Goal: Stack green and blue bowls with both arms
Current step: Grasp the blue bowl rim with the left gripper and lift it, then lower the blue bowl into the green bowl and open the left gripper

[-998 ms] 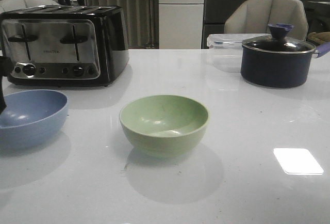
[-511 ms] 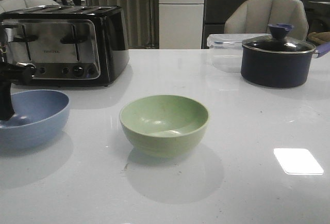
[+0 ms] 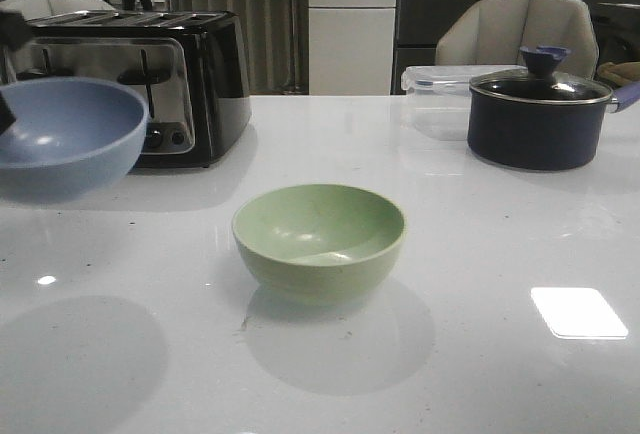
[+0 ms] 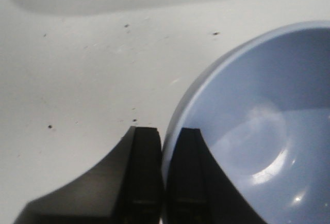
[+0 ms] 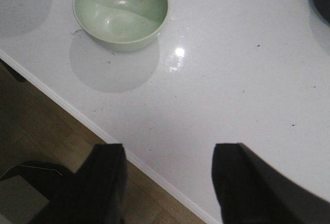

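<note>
I should use my left gripper to release the blue bowl inside the green bowl (image 3: pixel 317 208), which is near the middle of the white table.
The green bowl (image 3: pixel 318 239) sits upright and empty on the white table, near the middle; it also shows in the right wrist view (image 5: pixel 121 11). The blue bowl (image 3: pixel 68 136) hangs in the air at the far left, in front of the toaster. My left gripper (image 4: pixel 165 139) is shut on the blue bowl's rim (image 4: pixel 178 113), one finger inside and one outside. In the front view only a dark bit of that arm shows at the left edge. My right gripper (image 5: pixel 169 154) is open and empty over the table's front edge, well away from the green bowl.
A black and steel toaster (image 3: pixel 140 84) stands at the back left. A dark navy lidded pot (image 3: pixel 540 114) and a clear plastic container (image 3: pixel 435 94) stand at the back right. The table's front edge (image 5: pixel 77 111) runs past my right fingers, with wooden floor below.
The left gripper has lifted the blue bowl off the table and carried it up and a little to the right. The green bowl has not moved.
</note>
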Robot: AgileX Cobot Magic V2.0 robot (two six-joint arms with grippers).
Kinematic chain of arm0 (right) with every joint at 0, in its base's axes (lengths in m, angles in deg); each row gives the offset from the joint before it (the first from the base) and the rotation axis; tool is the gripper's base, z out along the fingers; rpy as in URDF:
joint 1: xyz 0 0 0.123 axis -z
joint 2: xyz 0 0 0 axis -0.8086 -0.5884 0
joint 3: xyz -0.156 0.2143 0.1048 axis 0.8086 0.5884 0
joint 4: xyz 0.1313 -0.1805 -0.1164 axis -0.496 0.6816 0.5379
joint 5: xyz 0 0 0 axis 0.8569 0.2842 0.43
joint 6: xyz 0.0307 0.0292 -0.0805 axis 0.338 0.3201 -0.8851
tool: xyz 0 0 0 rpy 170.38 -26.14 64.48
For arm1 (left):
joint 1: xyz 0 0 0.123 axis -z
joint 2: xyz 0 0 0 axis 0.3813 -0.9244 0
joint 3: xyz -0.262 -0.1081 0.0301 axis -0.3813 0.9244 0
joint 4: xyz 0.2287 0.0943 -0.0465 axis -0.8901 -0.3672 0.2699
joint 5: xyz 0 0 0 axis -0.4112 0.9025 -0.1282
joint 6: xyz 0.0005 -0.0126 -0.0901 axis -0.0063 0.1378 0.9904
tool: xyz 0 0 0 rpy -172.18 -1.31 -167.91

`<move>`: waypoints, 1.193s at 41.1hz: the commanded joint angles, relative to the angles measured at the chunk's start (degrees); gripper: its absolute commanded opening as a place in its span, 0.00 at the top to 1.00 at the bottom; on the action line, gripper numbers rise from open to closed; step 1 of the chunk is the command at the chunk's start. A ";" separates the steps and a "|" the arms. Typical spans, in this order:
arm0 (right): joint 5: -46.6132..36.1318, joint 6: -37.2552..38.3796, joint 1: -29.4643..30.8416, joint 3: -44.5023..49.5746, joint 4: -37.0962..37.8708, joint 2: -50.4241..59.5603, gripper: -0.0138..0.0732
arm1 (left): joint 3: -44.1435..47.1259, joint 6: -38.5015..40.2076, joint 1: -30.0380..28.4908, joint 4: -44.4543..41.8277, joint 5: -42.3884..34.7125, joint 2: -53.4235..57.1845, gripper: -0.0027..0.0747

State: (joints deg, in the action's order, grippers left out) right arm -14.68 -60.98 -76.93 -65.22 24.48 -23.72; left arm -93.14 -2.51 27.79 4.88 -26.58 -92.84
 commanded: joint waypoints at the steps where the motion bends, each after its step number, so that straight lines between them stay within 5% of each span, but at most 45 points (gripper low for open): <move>1: -3.96 0.11 -0.12 -1.55 -0.55 0.14 0.28 | -4.27 -5.94 0.12 9.75 2.17 4.21 0.84; 29: -3.96 0.11 -0.12 -1.55 -0.55 0.14 0.28 | -18.02 -4.91 21.33 7.46 3.84 -8.74 0.84; 49: -3.96 0.11 -0.12 -1.55 -0.55 0.14 0.28 | -19.54 -1.54 24.15 5.66 -3.45 -18.02 0.83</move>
State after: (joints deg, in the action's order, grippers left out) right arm -14.68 -60.98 -76.93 -65.22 24.48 -23.72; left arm -110.67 -5.04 51.52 9.41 -26.61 -113.51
